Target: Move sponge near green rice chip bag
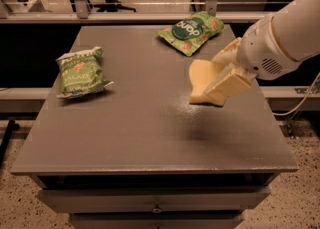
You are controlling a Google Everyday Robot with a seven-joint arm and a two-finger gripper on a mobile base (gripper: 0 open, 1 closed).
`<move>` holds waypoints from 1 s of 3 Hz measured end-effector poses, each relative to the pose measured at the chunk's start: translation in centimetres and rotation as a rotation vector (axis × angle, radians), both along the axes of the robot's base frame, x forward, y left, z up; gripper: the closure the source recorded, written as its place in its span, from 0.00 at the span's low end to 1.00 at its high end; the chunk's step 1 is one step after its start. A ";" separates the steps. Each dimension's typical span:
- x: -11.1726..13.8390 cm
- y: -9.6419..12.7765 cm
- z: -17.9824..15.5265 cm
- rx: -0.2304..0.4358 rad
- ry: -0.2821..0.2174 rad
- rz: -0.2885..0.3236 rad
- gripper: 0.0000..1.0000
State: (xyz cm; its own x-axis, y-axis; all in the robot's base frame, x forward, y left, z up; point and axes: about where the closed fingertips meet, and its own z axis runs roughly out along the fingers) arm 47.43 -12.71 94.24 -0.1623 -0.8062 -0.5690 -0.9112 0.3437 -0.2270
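Note:
My gripper will release the sponge so that it is on the table, against the near edge of the green rice chip bag point(207, 56).
The pale yellow sponge point(201, 80) hangs tilted in the air above the right half of the grey table point(130, 123), casting a shadow below it. My gripper point(220, 80) comes in from the right on the white arm and is shut on the sponge, one finger over its front face. The green rice chip bag point(192, 31), bright green with a dark round logo, lies at the table's far right, a short way behind and left of the sponge.
A duller crinkled green bag point(80, 72) lies at the table's left side. The table has drawers in its front point(155, 205). Rails and chair legs stand behind the table's far edge.

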 end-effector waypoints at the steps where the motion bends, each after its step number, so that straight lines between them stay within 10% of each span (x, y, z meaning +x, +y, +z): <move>1: -0.2 0.2 -0.3 -0.001 0.006 0.003 1.00; 3: 8.4 -0.7 -1.8 0.012 -0.084 -0.019 1.00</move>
